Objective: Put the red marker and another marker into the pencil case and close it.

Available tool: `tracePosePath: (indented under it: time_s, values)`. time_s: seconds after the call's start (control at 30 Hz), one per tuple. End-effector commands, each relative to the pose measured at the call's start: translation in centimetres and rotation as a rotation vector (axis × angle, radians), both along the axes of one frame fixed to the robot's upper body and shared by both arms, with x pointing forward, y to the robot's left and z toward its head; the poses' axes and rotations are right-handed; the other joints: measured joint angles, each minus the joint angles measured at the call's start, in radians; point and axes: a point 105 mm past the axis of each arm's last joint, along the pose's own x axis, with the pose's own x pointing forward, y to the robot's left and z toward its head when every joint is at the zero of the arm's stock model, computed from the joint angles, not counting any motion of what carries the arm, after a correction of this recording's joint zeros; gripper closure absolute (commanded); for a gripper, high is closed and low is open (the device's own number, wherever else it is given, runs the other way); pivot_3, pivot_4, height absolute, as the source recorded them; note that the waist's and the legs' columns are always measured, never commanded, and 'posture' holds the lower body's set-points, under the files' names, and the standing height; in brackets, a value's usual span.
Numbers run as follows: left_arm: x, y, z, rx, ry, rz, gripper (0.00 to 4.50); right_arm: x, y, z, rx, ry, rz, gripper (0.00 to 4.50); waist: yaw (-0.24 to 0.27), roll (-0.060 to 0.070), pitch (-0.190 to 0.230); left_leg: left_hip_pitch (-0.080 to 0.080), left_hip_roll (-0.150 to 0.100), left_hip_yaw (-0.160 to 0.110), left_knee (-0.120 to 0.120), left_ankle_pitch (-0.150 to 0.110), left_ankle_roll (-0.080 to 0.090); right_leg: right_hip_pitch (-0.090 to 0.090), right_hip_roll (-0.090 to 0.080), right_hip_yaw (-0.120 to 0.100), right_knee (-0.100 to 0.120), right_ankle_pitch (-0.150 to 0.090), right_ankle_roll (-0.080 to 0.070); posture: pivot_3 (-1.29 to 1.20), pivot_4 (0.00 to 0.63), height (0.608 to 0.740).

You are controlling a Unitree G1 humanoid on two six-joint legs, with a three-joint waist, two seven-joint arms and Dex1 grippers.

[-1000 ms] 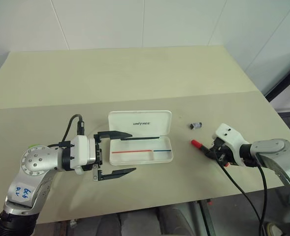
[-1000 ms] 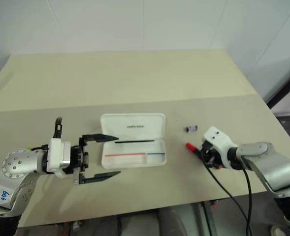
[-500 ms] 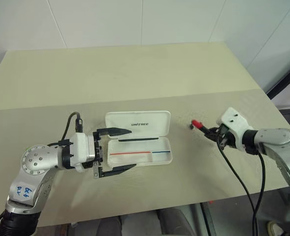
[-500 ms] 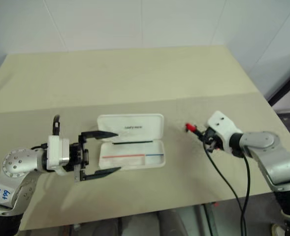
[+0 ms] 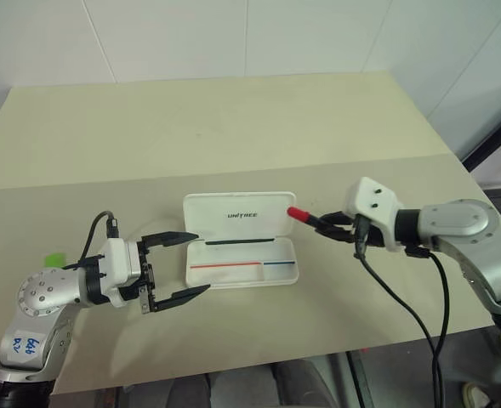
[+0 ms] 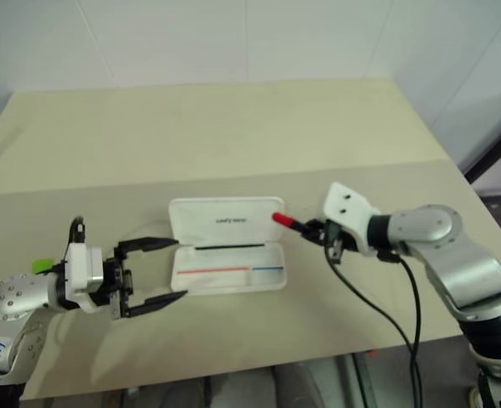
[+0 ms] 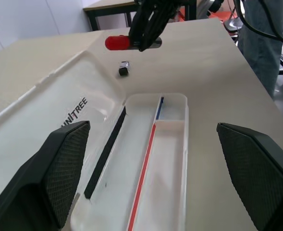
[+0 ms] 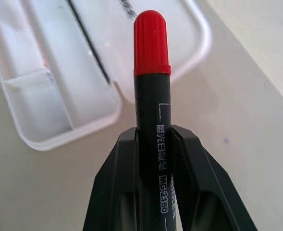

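Next, I set the red marker down with my right gripper between the black strip and the red line (image 5: 248, 254) (image 8: 59, 45) in the pencil case.
The pencil case (image 5: 233, 252) lies open in the middle of the table, its lid (image 5: 237, 214) flat behind the tray, with red and blue lines inside. My right gripper (image 5: 325, 226) is shut on the red marker (image 5: 298, 213), held in the air. Its red cap (image 8: 152, 38) points at the case's right end, over the lid's corner. My left gripper (image 5: 202, 263) stands open just left of the case, pointing at it, with nothing between its fingers. A bit of something bright green shows on the table at the far left, behind my left arm.
A tiny dark grey piece (image 7: 124, 70) lies on the table right of the case, below the held marker. A black cable (image 5: 403, 297) hangs from my right wrist over the table's front edge. Bare tabletop stretches behind the case.
My right gripper lifted the red marker off the table and carried it left to the case's right end. My left gripper drew back to the left, off the case's end.
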Motion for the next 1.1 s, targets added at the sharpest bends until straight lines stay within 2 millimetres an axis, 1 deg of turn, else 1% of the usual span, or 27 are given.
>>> tracePosePath:
  time_s: [0.03, 0.17, 0.3, 0.43, 0.6, 0.67, 0.77, 0.97, 1.1]
  values:
    - [0.0, 0.5, 0.7, 0.023, -0.048, 0.010, 0.00, -0.3, 1.4, 0.4, -0.030, -0.024, 0.059, 3.94, 0.001, 0.000, 0.000, 0.000, 0.000, 0.000, 0.000, 0.000, 0.000, 0.000, 0.000, 0.000, 0.000, 0.000, 0.000, 0.00, 0.150, 0.740]
    - [0.1, 0.8, 0.8, 0.027, -0.056, 0.023, 0.00, -0.7, 3.7, -0.5, -0.089, -0.011, 0.127, 3.94, 0.000, 0.000, 0.000, 0.000, 0.000, 0.000, 0.000, 0.000, 0.000, -0.001, 0.000, 0.000, 0.001, 0.000, 0.000, 0.00, 0.150, 0.740]
    - [0.1, 0.7, 0.7, 0.028, -0.057, 0.028, 0.00, -0.9, 5.7, -0.2, -0.087, -0.045, 0.185, 3.94, -0.002, 0.000, 0.000, -0.001, 0.000, 0.001, 0.000, 0.000, 0.000, -0.005, 0.000, 0.000, 0.007, -0.002, -0.002, 0.00, 0.150, 0.740]
    - [-0.1, 0.6, 0.7, 0.028, -0.059, 0.030, 0.00, -1.4, 7.4, -0.5, -0.133, -0.075, 0.243, 3.94, -0.001, 0.000, 0.000, -0.001, 0.000, 0.001, 0.000, 0.000, 0.000, -0.007, 0.000, 0.000, 0.012, -0.002, -0.002, 0.00, 0.150, 0.740]
    - [-0.2, 0.6, 0.7, 0.028, -0.060, 0.031, 0.00, -1.7, 8.2, -0.6, -0.148, -0.088, 0.274, 3.94, -0.001, 0.001, 0.000, -0.001, 0.000, 0.001, 0.001, 0.000, 0.000, -0.008, 0.000, 0.000, 0.013, -0.002, -0.003, 0.00, 0.150, 0.740]
    - [-0.4, 0.5, 0.7, 0.028, -0.058, 0.030, 0.00, -2.0, 9.0, -1.0, -0.168, -0.102, 0.307, 3.94, -0.001, 0.000, 0.000, -0.001, 0.000, 0.001, 0.001, 0.000, 0.000, -0.008, 0.000, 0.000, 0.013, -0.002, -0.003, 0.00, 0.150, 0.740]
    - [-0.5, 0.4, 0.6, 0.027, -0.057, 0.029, 0.00, -2.2, 9.6, -1.2, -0.185, -0.113, 0.337, 3.94, -0.004, 0.001, 0.000, 0.000, 0.000, 0.001, 0.000, 0.000, 0.000, -0.008, 0.001, 0.000, 0.014, -0.003, -0.003, 0.00, 0.150, 0.740]
    - [-0.6, 0.3, 0.7, 0.022, -0.060, 0.030, 0.00, -1.9, 11.4, -1.3, -0.211, -0.142, 0.386, 3.94, -0.006, 0.001, 0.000, 0.000, 0.000, 0.001, 0.001, 0.000, 0.000, -0.008, 0.001, 0.000, 0.015, -0.003, -0.003, 0.00, 0.150, 0.740]
    - [-0.7, 0.1, 0.7, 0.020, -0.062, 0.031, 0.00, -1.4, 12.0, -1.4, -0.211, -0.148, 0.379, 3.94, -0.006, 0.001, 0.000, 0.000, 0.000, 0.001, 0.001, 0.000, 0.000, -0.008, 0.001, 0.000, 0.016, -0.003, -0.003, 0.00, 0.150, 0.740]
